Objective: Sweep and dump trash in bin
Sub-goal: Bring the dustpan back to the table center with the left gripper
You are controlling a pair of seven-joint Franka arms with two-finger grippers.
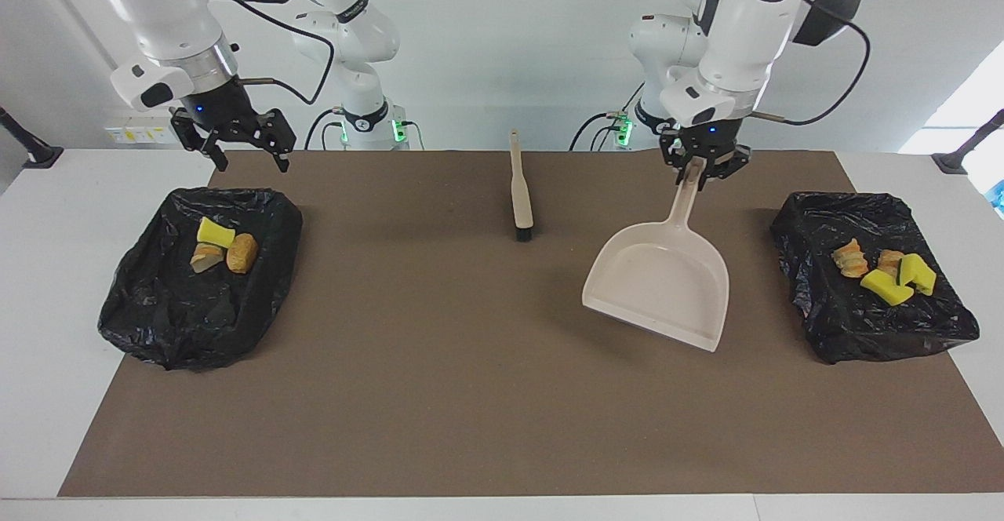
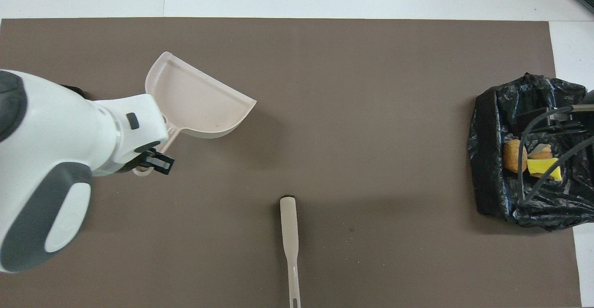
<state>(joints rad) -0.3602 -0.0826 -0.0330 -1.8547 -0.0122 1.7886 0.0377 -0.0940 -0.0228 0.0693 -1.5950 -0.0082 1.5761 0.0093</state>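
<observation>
My left gripper will let go of the beige dustpan on the brown mat [image 2: 301, 118] just past the bristles of the beige brush.
My left gripper [image 1: 700, 174] is shut on the handle of the beige dustpan [image 1: 659, 286], which hangs empty and tilted lip-down over the brown mat, beside the bin [image 1: 863, 333] at the left arm's end. Trash [image 1: 886, 270] lies in that bin: yellow sponge bits and brown lumps. More trash [image 1: 223, 246] sits in the other black-lined bin [image 1: 133, 309], at the right arm's end. My right gripper [image 1: 252, 164] waits open in the air over that bin's robot-side edge. From overhead, the left arm covers its bin, and the dustpan [image 2: 199, 108] and the other bin's trash [image 2: 515, 155] show.
A beige brush [image 1: 520, 191] lies on the mat [image 1: 439, 395] at mid-table, near the robots, bristles pointing away from them. In the overhead view the brush [image 2: 288, 224] lies near the bottom edge, below and to the right of the left gripper [image 2: 151, 164]. White table shows around the mat.
</observation>
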